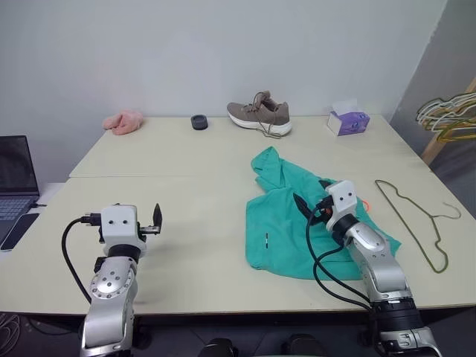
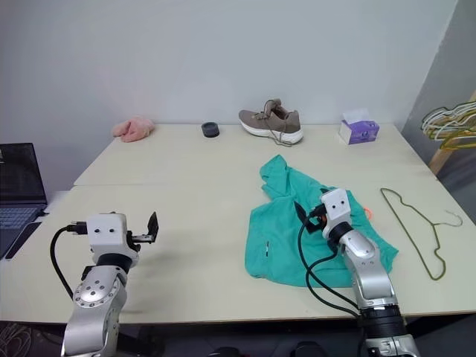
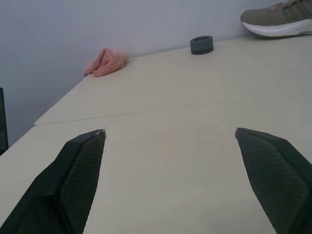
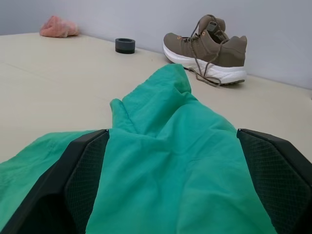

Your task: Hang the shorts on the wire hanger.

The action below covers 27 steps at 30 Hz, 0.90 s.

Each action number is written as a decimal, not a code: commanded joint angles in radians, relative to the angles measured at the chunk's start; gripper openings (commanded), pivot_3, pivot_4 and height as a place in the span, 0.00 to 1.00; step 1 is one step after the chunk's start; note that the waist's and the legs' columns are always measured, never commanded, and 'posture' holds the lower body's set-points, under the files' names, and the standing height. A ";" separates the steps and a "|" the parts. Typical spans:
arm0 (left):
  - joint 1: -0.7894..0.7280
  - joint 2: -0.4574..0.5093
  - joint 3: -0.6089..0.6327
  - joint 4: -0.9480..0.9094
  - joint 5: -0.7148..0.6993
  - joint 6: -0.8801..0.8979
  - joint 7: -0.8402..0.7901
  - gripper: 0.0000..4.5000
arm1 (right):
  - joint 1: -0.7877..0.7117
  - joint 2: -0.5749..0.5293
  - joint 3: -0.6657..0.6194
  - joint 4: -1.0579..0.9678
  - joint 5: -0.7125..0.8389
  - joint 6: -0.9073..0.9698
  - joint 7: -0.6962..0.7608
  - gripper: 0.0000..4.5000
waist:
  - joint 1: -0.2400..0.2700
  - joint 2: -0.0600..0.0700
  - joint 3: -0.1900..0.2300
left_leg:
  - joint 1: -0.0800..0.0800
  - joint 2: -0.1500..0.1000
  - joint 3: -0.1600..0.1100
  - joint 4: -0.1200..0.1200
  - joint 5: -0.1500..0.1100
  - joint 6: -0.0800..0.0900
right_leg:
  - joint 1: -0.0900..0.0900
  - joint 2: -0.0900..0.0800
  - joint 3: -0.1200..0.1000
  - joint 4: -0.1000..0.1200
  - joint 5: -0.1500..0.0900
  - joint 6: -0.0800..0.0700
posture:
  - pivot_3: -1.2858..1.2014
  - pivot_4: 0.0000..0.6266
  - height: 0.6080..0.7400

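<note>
Next, I'll close my left gripper on the teal-green shorts at the leg hem's near corner (image 1: 252,265), by the small striped mark.
The teal-green shorts (image 1: 286,219) lie crumpled on the right half of the table (image 1: 193,193), an orange drawstring tip showing at their right edge. My right gripper (image 4: 173,130) hovers low over the shorts, pointing across them toward the shoe. It is open, with nothing between its fingers (image 4: 83,170). The olive wire hanger (image 1: 403,223) lies flat on the table to the right of the shorts, hook toward the table's right edge. My left gripper (image 3: 169,131) is open over bare table at the left, well apart from both.
At the table's back stand a brown shoe (image 1: 260,117), a purple tissue box (image 1: 348,121), a black ring (image 1: 198,122) and a pink cloth (image 1: 124,122). A laptop (image 1: 15,178) sits off the left edge. Bunched white and yellow hangers (image 1: 450,115) hang at the far right.
</note>
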 commanded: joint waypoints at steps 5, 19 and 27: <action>0.012 0.017 0.029 -0.052 -0.084 -0.061 -0.079 1.00 | -0.024 0.003 -0.008 -0.018 0.013 -0.019 0.005 0.99 | 0.001 0.000 0.000 | 0.000 0.000 0.000 0.000 0.000 0.000 | 0.000 0.000 0.000 0.000 0.000 0.000 | 0.50 0.00 1.00; 0.022 0.156 -0.155 -0.039 -0.120 -0.075 -0.410 1.00 | 0.006 -0.073 -0.007 -0.129 0.124 0.045 0.173 0.99 | -0.007 0.002 0.001 | 0.000 0.000 0.001 0.000 0.000 0.000 | 0.000 0.000 0.000 0.000 0.000 0.000 | 0.46 0.00 1.00; -0.072 0.372 -0.373 -0.026 -0.173 0.001 -0.807 1.00 | 0.141 -0.353 0.019 -0.420 0.315 0.266 0.471 0.99 | -0.032 0.007 0.005 | -0.002 0.001 0.001 0.000 -0.001 0.002 | 0.000 0.000 0.000 -0.002 0.000 0.000 | 0.43 0.00 1.00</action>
